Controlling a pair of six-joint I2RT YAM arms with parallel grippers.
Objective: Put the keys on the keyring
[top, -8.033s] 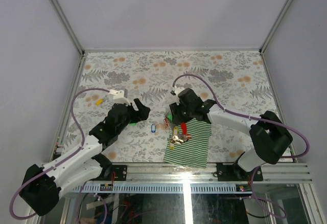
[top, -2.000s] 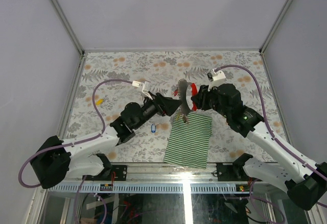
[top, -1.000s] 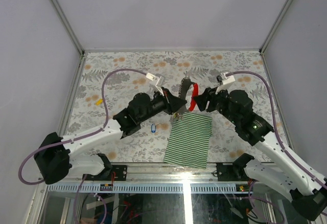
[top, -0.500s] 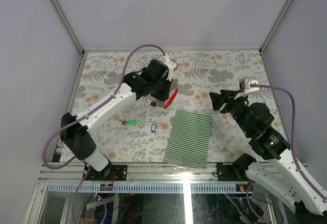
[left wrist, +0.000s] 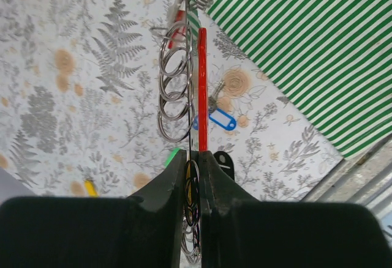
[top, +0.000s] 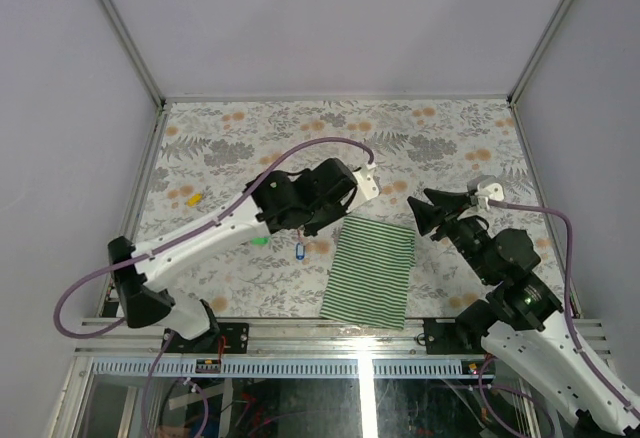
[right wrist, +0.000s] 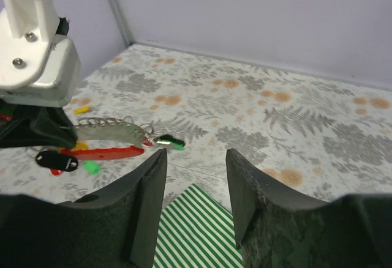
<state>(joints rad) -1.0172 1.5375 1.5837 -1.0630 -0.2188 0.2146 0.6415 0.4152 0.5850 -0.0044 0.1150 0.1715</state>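
Next, I set the keyring down with my left gripper on the floral cover (top: 331, 198) (left wrist: 162, 15), just past the far corner of the striped cloth.
My left gripper (top: 318, 213) (left wrist: 193, 153) is shut on the keyring (left wrist: 184, 78), held in the air beside the cloth's far left corner. From the left wrist I see its steel rings (left wrist: 174, 90) and red clip (left wrist: 201, 90) sticking out past the fingers. The right wrist view shows the grey strip (right wrist: 113, 132), the red clip (right wrist: 101, 153) and a green-tagged key (right wrist: 169, 141) hanging at its end. Loose keys lie on the table: blue tag (top: 299, 251) (left wrist: 220, 119), green tag (top: 260, 241), yellow tag (top: 193, 198). My right gripper (top: 425, 210) (right wrist: 196, 158) is open and empty.
A green-and-white striped cloth (top: 372, 270) (left wrist: 306, 54) lies near the front edge between the arms. The floral table cover (top: 300, 138) is fenced by metal rails and grey walls. The left arm's cable (top: 310, 146) loops over the middle.
The left gripper has closed on the keyring and now holds it in the air. The right gripper's jaws have opened, letting go of the keyring, and it stays back on the right.
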